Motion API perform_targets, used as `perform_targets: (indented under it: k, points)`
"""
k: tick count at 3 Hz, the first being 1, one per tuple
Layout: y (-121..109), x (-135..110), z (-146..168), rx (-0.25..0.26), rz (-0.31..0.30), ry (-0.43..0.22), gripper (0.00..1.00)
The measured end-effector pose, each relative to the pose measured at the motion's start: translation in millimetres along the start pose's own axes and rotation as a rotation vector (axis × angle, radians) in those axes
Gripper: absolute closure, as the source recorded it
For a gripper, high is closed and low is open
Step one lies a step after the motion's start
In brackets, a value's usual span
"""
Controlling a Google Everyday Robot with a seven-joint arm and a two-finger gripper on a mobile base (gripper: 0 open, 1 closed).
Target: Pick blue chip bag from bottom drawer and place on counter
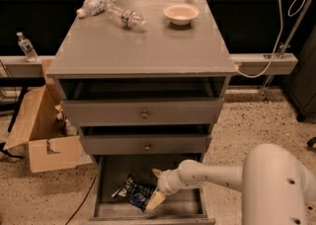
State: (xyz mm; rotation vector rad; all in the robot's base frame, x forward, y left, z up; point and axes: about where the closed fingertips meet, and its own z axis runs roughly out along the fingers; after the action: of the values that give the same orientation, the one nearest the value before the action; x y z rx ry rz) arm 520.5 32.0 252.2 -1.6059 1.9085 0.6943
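I should next grip the blue chip bag's edge [148, 190] nearest the spread fingers in the open bottom drawer.
The blue chip bag [132, 191] lies crumpled on the floor of the open bottom drawer [185, 203], left of centre. My gripper [155, 188] reaches into the drawer from the right, its cream fingertips just at the bag's right edge, one finger above and one below. The fingers look spread apart and hold nothing. The counter [143, 46] is the grey top of the cabinet above.
Two clear plastic bottles [111, 9] and a cream bowl [180, 14] lie at the back of the counter. The two upper drawers with brass knobs [144, 114] stand partly open. An open cardboard box [37, 128] sits on the floor to the left.
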Motion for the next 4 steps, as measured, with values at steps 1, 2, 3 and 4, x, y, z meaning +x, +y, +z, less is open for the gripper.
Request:
perform_targets:
  k: [1, 2, 3, 4]
  points:
    - [-14.0, 7.0, 31.5, 0.001, 0.012, 0.006, 0.00]
    - [-25.4, 24.6, 64.3, 0.024, 0.019, 0.019, 0.00]
    - [-30.0, 36.4, 82.5, 0.036, 0.024, 0.029, 0.00]
    - [-28.5, 47.8, 103.1, 0.019, 0.047, 0.029, 0.00]
